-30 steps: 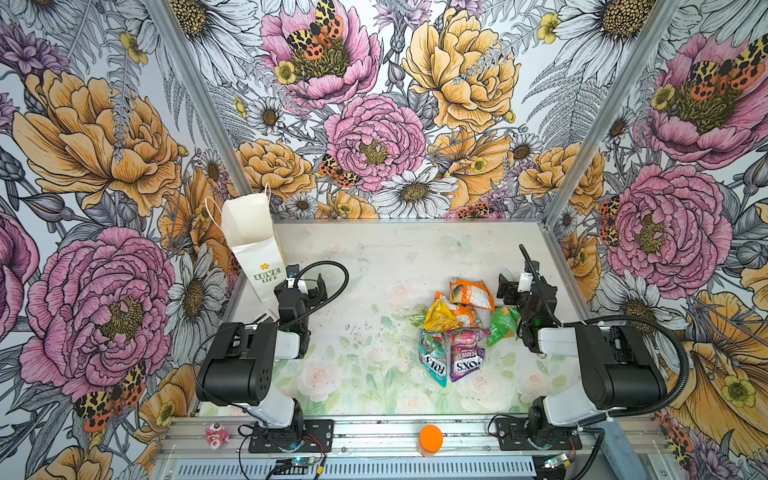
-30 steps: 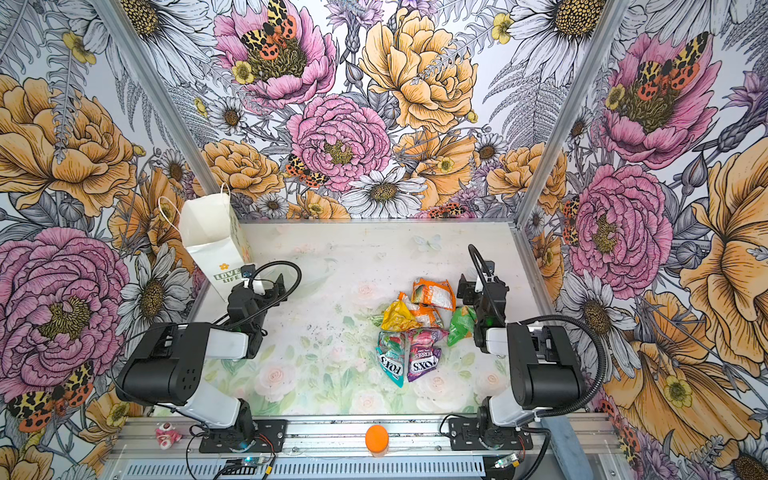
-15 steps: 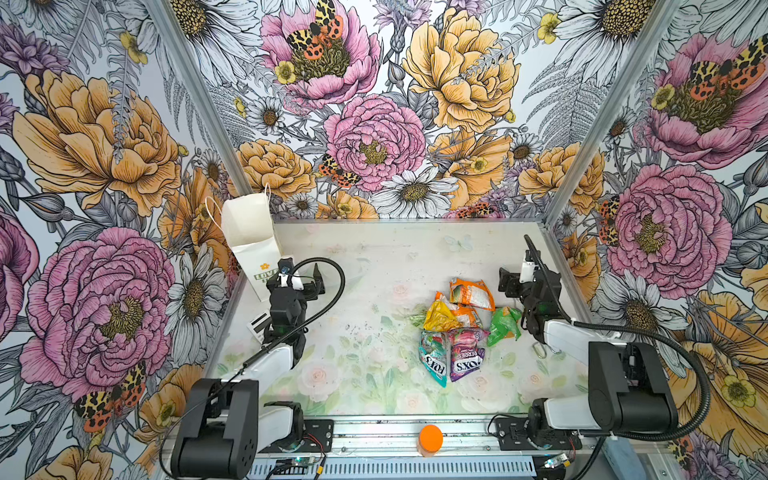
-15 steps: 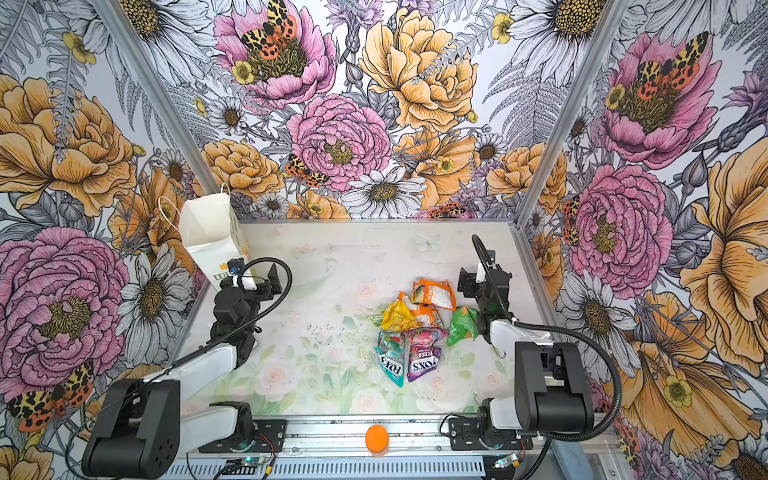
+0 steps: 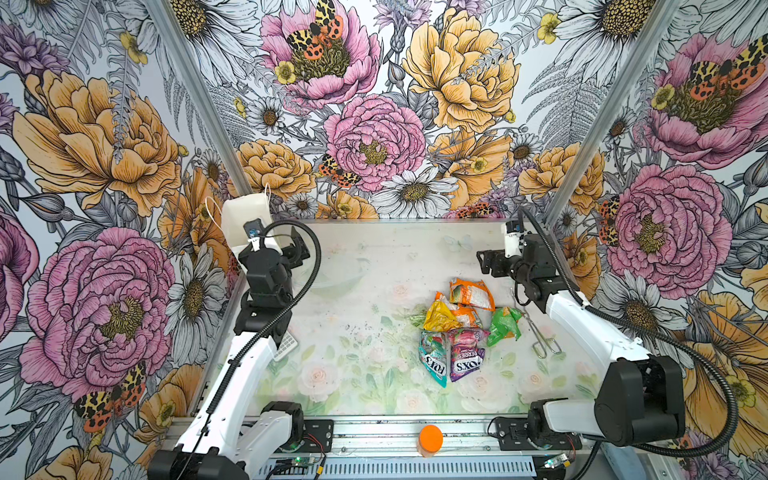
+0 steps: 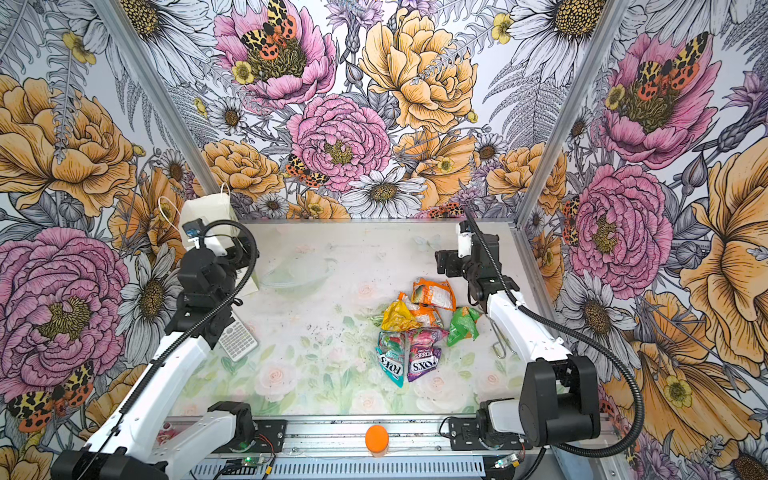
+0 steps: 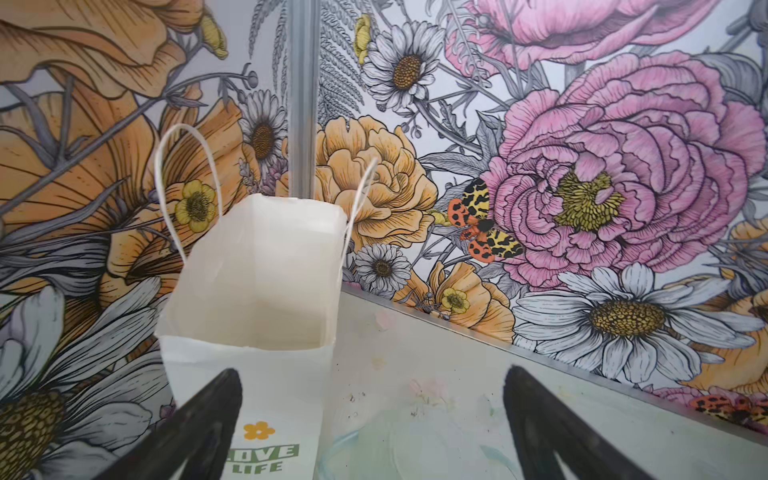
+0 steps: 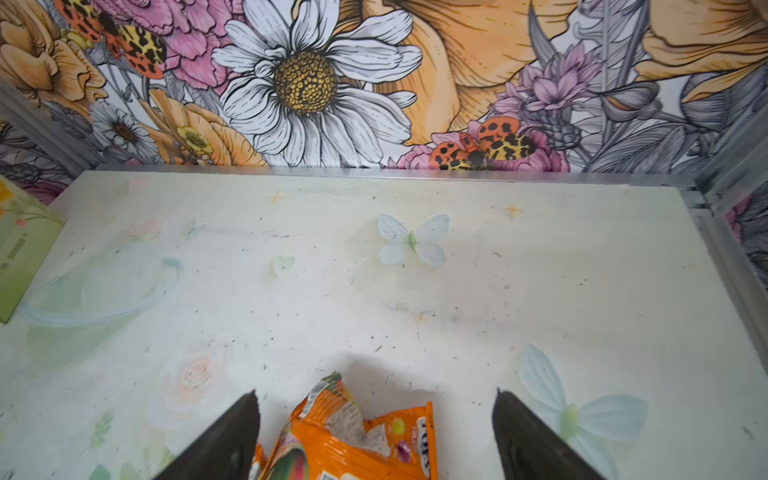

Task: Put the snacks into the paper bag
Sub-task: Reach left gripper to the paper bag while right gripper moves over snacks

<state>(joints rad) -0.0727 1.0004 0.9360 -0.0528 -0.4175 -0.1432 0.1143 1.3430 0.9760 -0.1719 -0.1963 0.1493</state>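
The white paper bag's outer rim [image 5: 225, 219] [image 7: 182, 289], beside the flowered side, should be the next place my left gripper goes to, and there it should close to hold the bag.
The snacks lie in a heap right of the table's middle: an orange packet [image 5: 471, 293] [image 6: 434, 293] at the back, then a yellow one [image 5: 440, 318], a bright green one [image 5: 505, 326], a teal one [image 5: 432, 359] and a purple one [image 5: 465, 357]. The white paper bag [image 5: 245, 220] [image 6: 205, 212] [image 7: 249, 282] stands upright and open-topped in the back left corner. My left gripper [image 5: 297, 249] [image 7: 372, 374] is open just in front of the bag, nothing between its fingers. My right gripper [image 5: 484, 262] [image 8: 376, 395] is open above the orange packet [image 8: 353, 440], apart from it.
A calculator [image 6: 237, 338] lies under the left arm. A pair of metal scissors [image 5: 540, 336] lies right of the green packet, beside the right arm. An orange round-lidded jar [image 5: 430, 438] stands on the front rail. Flowered walls close in the back and both sides.
Both arms have unfolded from their bases and reached toward the back. The left gripper has come closer to the bag; the right gripper has moved back and left over the orange packet.
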